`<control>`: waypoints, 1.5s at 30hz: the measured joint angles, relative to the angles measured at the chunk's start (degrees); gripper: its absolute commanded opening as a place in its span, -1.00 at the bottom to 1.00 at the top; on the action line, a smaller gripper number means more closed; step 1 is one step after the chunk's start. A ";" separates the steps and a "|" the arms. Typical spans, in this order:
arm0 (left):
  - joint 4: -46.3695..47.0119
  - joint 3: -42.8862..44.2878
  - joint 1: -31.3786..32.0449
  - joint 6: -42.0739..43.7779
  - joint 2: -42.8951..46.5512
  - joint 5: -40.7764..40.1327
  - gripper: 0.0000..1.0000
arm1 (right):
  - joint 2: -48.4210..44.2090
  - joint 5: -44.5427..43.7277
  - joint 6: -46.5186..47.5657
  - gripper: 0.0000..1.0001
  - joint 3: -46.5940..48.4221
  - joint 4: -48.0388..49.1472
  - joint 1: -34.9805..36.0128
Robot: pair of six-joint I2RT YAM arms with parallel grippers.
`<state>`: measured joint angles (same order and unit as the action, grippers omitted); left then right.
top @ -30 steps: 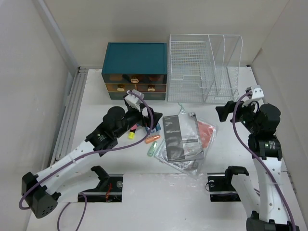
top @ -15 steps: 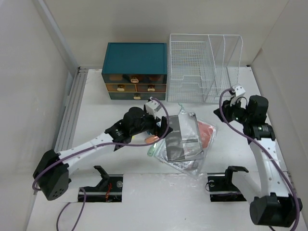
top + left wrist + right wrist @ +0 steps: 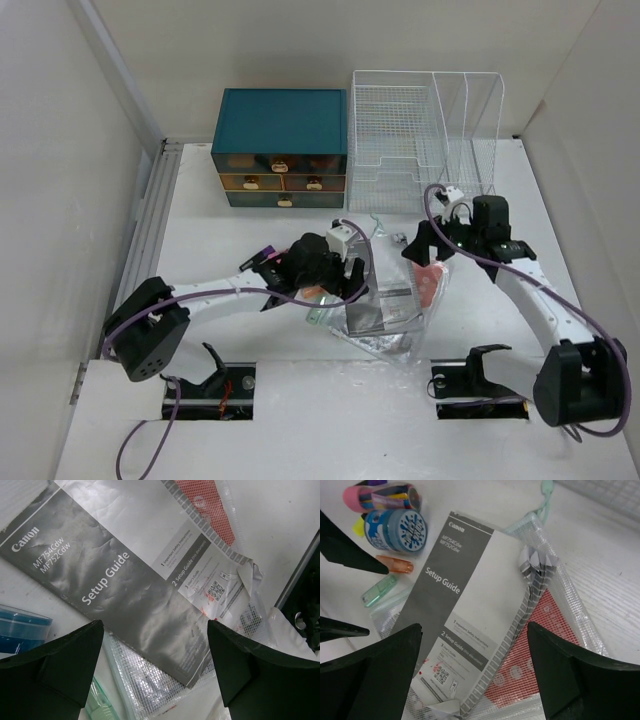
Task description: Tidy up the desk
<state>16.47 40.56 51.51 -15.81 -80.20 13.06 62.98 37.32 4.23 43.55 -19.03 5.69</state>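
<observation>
The striped edge (image 3: 408, 260) (image 3: 530, 598) of the Setup Guide booklet, beside its crumpled corner near the white wire rack, will be gripped by my right gripper.
On the white desk (image 3: 200, 215) lies a grey and white Canon Setup Guide booklet (image 3: 100, 575) (image 3: 470, 605) on a clear mesh zip pouch (image 3: 395, 342) (image 3: 565, 610) with a red sheet (image 3: 540, 650) inside. My left gripper (image 3: 155, 672) (image 3: 350, 280) hovers open over the booklet's lower corner, nothing between its fingers (image 3: 55, 670). My right gripper (image 3: 475, 675) (image 3: 416, 254) hangs open above the booklet's far edge and the pouch, also holding nothing.
Beside the booklet lie a blue round container (image 3: 395, 530), a pink-capped tube (image 3: 382, 497), an orange cap piece (image 3: 395, 564) and a green stick (image 3: 379, 590). A teal drawer chest (image 3: 280, 145) and a white wire rack (image 3: 425, 135) stand at the back.
Both arms have swung inward over the booklet. My left gripper left the small items and moved right; my right gripper came left and down from the rack side.
</observation>
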 measured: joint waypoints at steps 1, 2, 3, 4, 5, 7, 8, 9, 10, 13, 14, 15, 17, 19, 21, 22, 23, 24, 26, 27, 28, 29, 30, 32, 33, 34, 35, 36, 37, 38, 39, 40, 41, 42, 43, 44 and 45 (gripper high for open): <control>0.00 0.00 0.22 -0.07 -0.09 -0.70 0.64 | 1.31 0.04 -0.20 0.82 -0.07 0.28 0.07; 0.15 0.00 0.39 -0.13 -0.22 -1.57 0.64 | 2.75 0.04 -0.46 0.82 -0.07 0.46 0.07; 0.26 0.02 0.63 -0.15 -0.33 -2.29 0.64 | 4.13 -0.04 -0.68 0.82 -0.09 0.61 0.07; 0.22 0.09 0.74 -0.17 -0.61 -3.10 0.64 | 5.40 -0.04 -1.01 0.82 -0.11 0.90 0.07; 0.22 0.24 0.96 -0.17 -1.07 -4.15 0.64 | 6.58 -0.13 -1.20 0.82 -0.13 1.29 0.04; -0.02 1.09 1.31 -0.42 -2.67 -5.90 0.64 | 8.74 -0.22 -1.77 0.82 -0.13 2.16 0.04; -0.13 1.55 1.42 -0.57 -3.61 -6.62 0.64 | 9.79 -0.17 -2.14 0.82 -0.13 2.82 0.04; -0.22 1.88 1.46 -0.72 -4.52 -7.39 0.64 | 10.73 -0.20 -2.36 0.82 -0.13 3.26 0.04; -0.26 2.10 1.55 -0.85 -5.31 -8.00 0.64 | 11.69 -0.15 -2.58 0.82 -0.13 3.50 0.04; -0.74 2.23 1.60 -1.18 -7.19 -9.25 0.64 | 14.32 0.20 -2.99 0.82 -0.13 4.04 0.04; -0.90 2.27 1.64 -1.25 -7.80 -9.55 0.64 | 14.95 0.31 -3.04 0.82 -0.13 4.09 0.04; -1.11 2.38 1.66 -1.27 -8.39 -9.77 0.64 | 15.47 0.48 -3.10 0.82 -0.13 4.13 0.04; -1.42 2.75 1.66 -1.29 -9.49 -10.14 0.64 | 16.31 0.90 -3.19 0.82 -0.13 4.13 0.04; -1.55 3.02 1.66 -1.40 -10.14 -10.34 0.61 | 17.27 1.46 -3.21 0.82 -0.13 4.31 0.09; -1.60 3.17 1.66 -1.57 -10.54 -10.29 0.61 | 18.32 1.88 -3.23 0.82 -0.13 4.46 0.28; -1.64 3.21 1.66 -1.68 -10.73 -10.25 0.61 | 18.82 1.99 -3.23 0.82 -0.13 4.52 0.39; -1.68 3.32 1.66 -1.70 -10.95 -10.21 0.59 | 19.28 2.19 -3.26 0.82 -0.13 4.52 0.57; -1.68 3.39 1.66 -1.75 -11.21 -10.19 0.59 | 19.74 2.27 -3.23 0.82 -0.13 4.55 0.72; -1.70 3.65 1.66 -1.92 -11.91 -10.10 0.59 | 20.63 2.34 -3.21 0.82 -0.13 4.57 1.22; -1.70 3.76 1.66 -2.10 -12.33 -10.05 0.59 | 21.05 2.29 -3.17 0.82 -0.13 4.63 1.55; -1.68 3.89 1.66 -2.16 -12.74 -10.01 0.57 | 21.38 2.29 -3.19 0.82 -0.13 4.72 1.79; -1.68 3.96 1.66 -2.27 -13.14 -9.92 0.57 | 21.51 2.25 -3.17 0.82 -0.13 4.74 1.97; -1.68 4.00 1.66 -2.36 -13.57 -9.84 0.57 | 21.53 2.16 -3.19 0.82 -0.13 4.81 2.16; -1.42 4.35 1.66 -2.56 -14.38 -9.62 0.57 | 21.53 1.60 -3.19 0.82 -0.13 4.96 2.34; -1.44 4.59 1.66 -2.67 -14.60 -9.51 0.57 | 21.53 1.14 -3.23 0.82 -0.13 4.96 2.40; -1.36 4.68 1.64 -2.71 -14.75 -9.49 0.57 | 21.53 0.55 -3.23 0.82 -0.13 4.96 2.54; -1.42 4.90 1.64 -2.75 -14.93 -9.46 0.57 | 21.53 0.13 -3.37 0.82 -0.13 5.03 2.60; -1.42 5.16 1.64 -2.75 -15.15 -9.42 0.57 | 21.53 -0.26 -3.50 0.82 -0.13 5.07 2.64; -1.46 5.40 1.64 -2.75 -15.37 -9.40 0.57 | 21.53 -0.66 -3.65 0.82 -0.13 5.05 2.64; -1.42 5.62 1.64 -2.75 -15.58 -9.38 0.57 | 21.55 -0.81 -3.76 0.82 -0.13 5.05 2.64; -1.42 5.79 1.64 -2.75 -15.72 -9.38 0.57 | 21.66 -1.03 -3.91 0.82 -0.13 5.07 2.64; -1.46 5.86 1.64 -2.75 -15.74 -9.31 0.57 | 21.88 -1.20 -4.07 0.82 -0.13 5.16 2.64; -1.49 5.86 1.64 -2.75 -15.74 -9.25 0.57 | 22.21 -1.31 -4.17 0.82 -0.13 5.22 2.64; -1.49 5.88 1.64 -2.75 -15.74 -9.25 0.57 | 22.67 -1.36 -4.33 0.82 -0.11 5.29 2.64; -1.49 5.88 1.64 -2.75 -15.74 -9.18 0.57 | 23.15 -1.42 -4.46 0.82 -0.09 5.35 2.64; -1.49 5.88 1.64 -2.75 -15.76 -9.16 0.57 | 23.74 -1.51 -4.52 0.82 -0.09 5.33 2.64; -1.49 5.88 1.64 -2.73 -15.76 -9.11 0.57 | 24.28 -1.60 -4.74 0.82 -0.09 5.33 2.64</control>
<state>14.98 46.44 53.15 -18.55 -95.96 3.95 87.26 35.73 -0.51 43.46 -13.69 8.34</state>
